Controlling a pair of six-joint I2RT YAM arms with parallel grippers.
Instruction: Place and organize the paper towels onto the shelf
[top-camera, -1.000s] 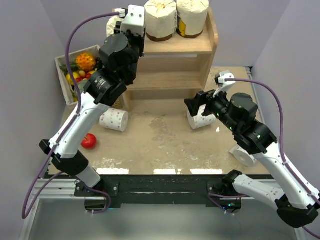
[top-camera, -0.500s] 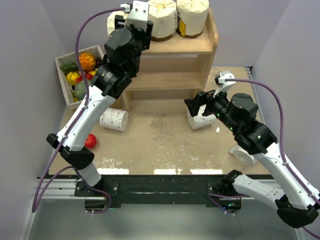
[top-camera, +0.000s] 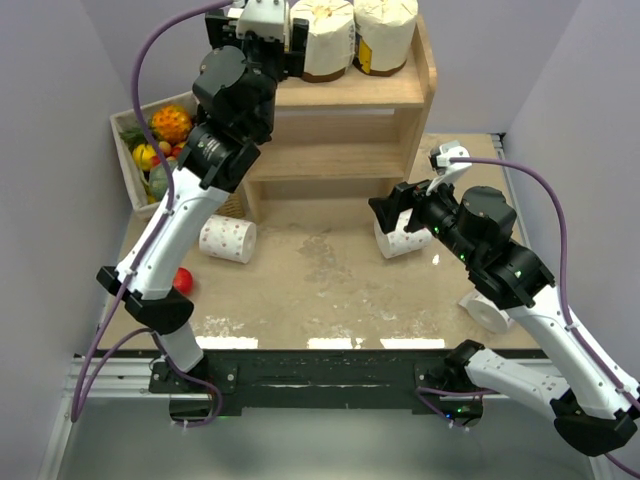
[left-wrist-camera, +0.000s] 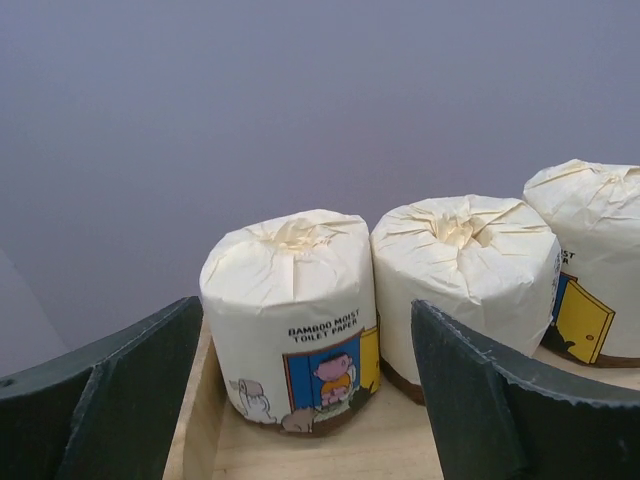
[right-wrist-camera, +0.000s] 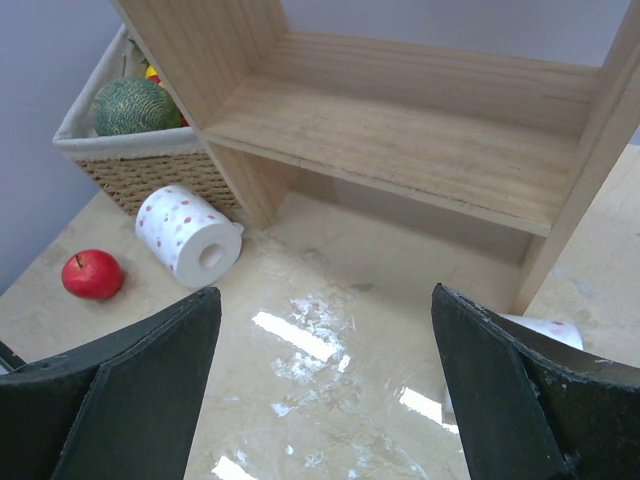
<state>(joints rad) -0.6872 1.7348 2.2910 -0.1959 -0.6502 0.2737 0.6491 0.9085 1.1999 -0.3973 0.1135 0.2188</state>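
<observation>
I need to close my right gripper, with one finger inside, on the hollow end (top-camera: 426, 234) that faces my right arm, on the white dotted roll just below my right gripper.
Three cream-wrapped toilet paper rolls stand in a row on the shelf's (top-camera: 360, 92) top board: the left one (left-wrist-camera: 290, 320), the middle one (left-wrist-camera: 465, 270) and the right one (left-wrist-camera: 590, 250). My left gripper (left-wrist-camera: 305, 320) is open at the board's left end, its fingers apart from the left roll and nearer than it. Two of the cream rolls (top-camera: 325, 35) show from above; my left arm hides the third. White dotted rolls lie on the table at the left (top-camera: 228, 240), the middle right (top-camera: 400, 238) and under my right arm (top-camera: 487, 310). My right gripper (right-wrist-camera: 325, 295) hangs open over the table, holding nothing.
A wicker fruit basket (top-camera: 140, 150) stands left of the shelf, with a red apple (top-camera: 180, 280) on the table in front of it. The shelf's lower tier (right-wrist-camera: 400, 140) is bare wood. Purple walls close in at the back and both sides.
My left gripper has opened and let go of the left cream roll on the top board, with the arm shifting slightly up and back. The right arm has not moved.
</observation>
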